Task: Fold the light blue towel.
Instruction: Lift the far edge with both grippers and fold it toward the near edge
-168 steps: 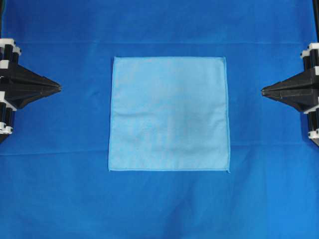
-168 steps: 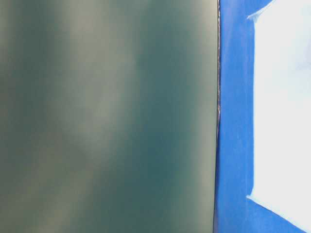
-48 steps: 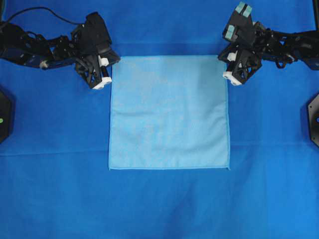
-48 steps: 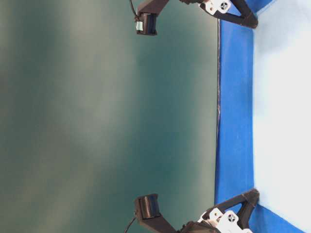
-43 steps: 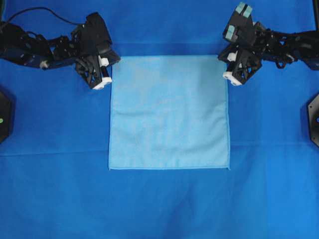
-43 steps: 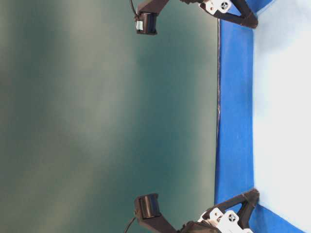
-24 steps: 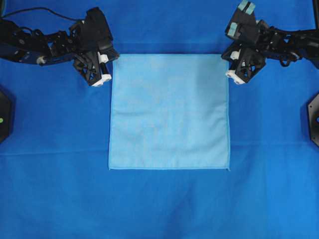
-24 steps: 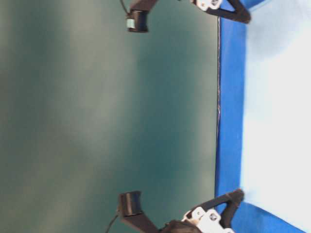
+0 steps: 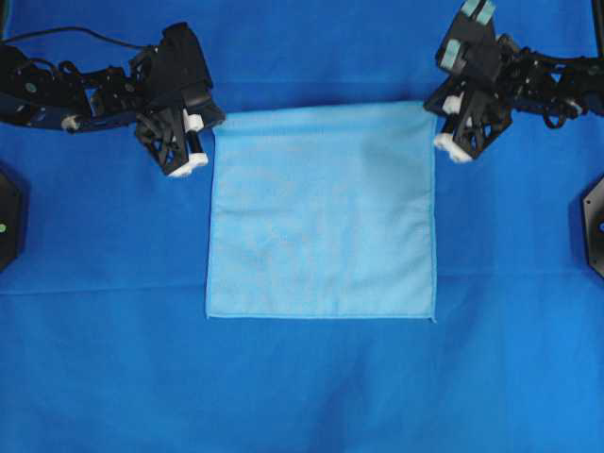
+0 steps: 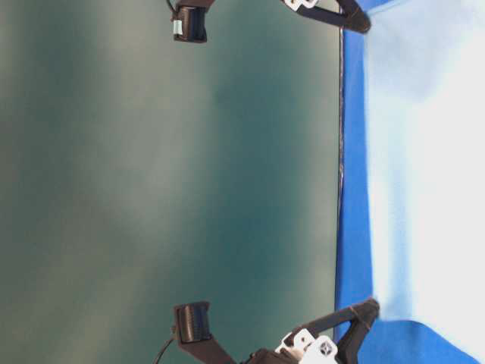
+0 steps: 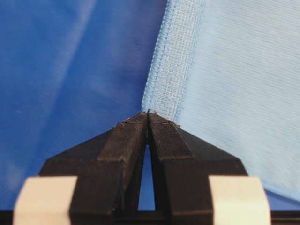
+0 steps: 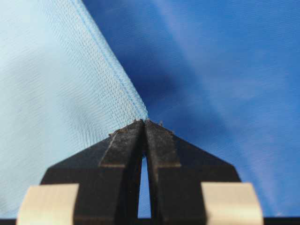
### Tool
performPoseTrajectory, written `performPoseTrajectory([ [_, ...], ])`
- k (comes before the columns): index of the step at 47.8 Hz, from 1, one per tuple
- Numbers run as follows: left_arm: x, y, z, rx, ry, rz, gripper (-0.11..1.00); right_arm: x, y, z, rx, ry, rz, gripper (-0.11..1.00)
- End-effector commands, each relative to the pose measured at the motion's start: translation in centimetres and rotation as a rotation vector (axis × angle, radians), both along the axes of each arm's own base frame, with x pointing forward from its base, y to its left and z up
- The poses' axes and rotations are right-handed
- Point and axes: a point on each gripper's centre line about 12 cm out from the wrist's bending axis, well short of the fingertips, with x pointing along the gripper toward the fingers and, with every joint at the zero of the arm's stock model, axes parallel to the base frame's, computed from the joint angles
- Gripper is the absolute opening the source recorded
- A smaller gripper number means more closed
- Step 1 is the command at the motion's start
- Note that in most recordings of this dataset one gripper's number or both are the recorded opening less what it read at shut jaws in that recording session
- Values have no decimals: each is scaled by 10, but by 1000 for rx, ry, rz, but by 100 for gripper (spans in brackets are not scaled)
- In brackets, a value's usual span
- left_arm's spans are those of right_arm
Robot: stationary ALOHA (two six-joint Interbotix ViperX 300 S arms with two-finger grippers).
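Note:
The robot's left gripper will release the far corner of the light blue towel on the near corner of the same side (image 9: 209, 315).
The light blue towel (image 9: 321, 217) lies square on the deep blue sheet (image 9: 302, 396). My left gripper (image 9: 211, 119) is shut on its far left corner. My right gripper (image 9: 428, 104) is shut on its far right corner. The far edge is raised off the sheet; the near edge lies flat. In the left wrist view the closed tips (image 11: 148, 112) pinch the towel's hemmed corner (image 11: 173, 70). In the right wrist view the closed tips (image 12: 144, 121) pinch the corner of the towel (image 12: 47, 84). The table-level view shows the towel (image 10: 424, 152) lifted between the right gripper (image 10: 358, 20) and the left gripper (image 10: 369, 308).
The deep blue sheet covers the whole table. Black arm bases sit at the left edge (image 9: 6, 219) and the right edge (image 9: 595, 226). Both arms reach in along the far side of the table.
Both arms came in from the sides to the towel's far corners. Over the last second both grippers have risen, lifting the far edge off the sheet.

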Motion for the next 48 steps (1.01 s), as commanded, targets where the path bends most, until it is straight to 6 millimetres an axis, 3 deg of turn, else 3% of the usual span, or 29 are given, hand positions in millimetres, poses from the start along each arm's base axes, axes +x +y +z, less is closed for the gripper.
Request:
performPoseTrajectory([
  [1, 4, -15, 12, 5, -15, -46, 1, 5, 13, 9, 14, -15, 24, 1],
  [24, 11, -125, 8, -102, 86, -300, 1, 22, 129, 11, 188, -8, 218, 1],
  [48, 16, -202, 8, -231, 80, -391, 1, 21, 209, 12, 316, -46, 334, 1],
])
